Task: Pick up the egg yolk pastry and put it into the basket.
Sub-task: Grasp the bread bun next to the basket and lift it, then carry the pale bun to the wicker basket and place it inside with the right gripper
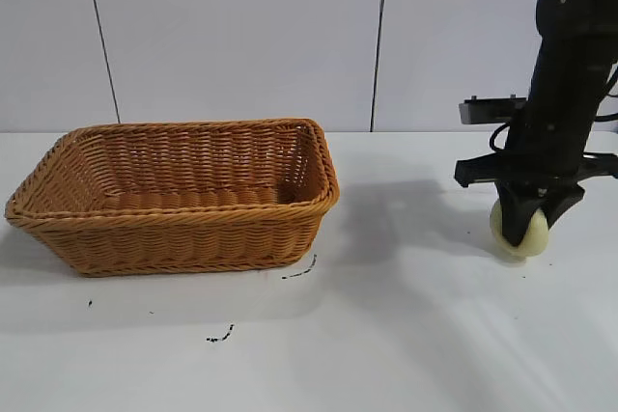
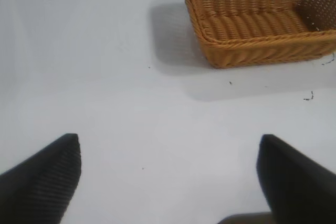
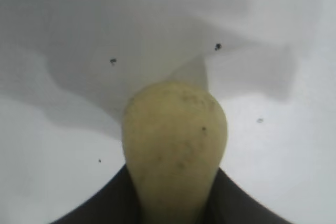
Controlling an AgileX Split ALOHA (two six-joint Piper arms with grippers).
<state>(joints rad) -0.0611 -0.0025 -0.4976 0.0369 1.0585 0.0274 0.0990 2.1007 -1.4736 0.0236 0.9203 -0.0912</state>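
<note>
I need to release the egg yolk pastry from my right gripper on the wicker basket's bottom (image 1: 197,194), just behind the middle of the basket's front rim.
The pale yellow egg yolk pastry (image 1: 522,230) sits at the table's right side, squeezed between the fingers of my right gripper (image 1: 528,214), which is shut on it right at the table surface. In the right wrist view the pastry (image 3: 176,140) fills the gap between the dark jaws. The orange-brown wicker basket (image 1: 58,216) stands at the left of the table, open side up and empty. It also shows in the left wrist view (image 2: 231,51). My left gripper (image 2: 169,177) is open and empty over bare table, away from the basket; it is out of the exterior view.
The white table (image 1: 386,335) has a few small dark specks (image 1: 220,338) in front of the basket. A white panelled wall stands behind. The stretch of table between the basket and the pastry holds nothing.
</note>
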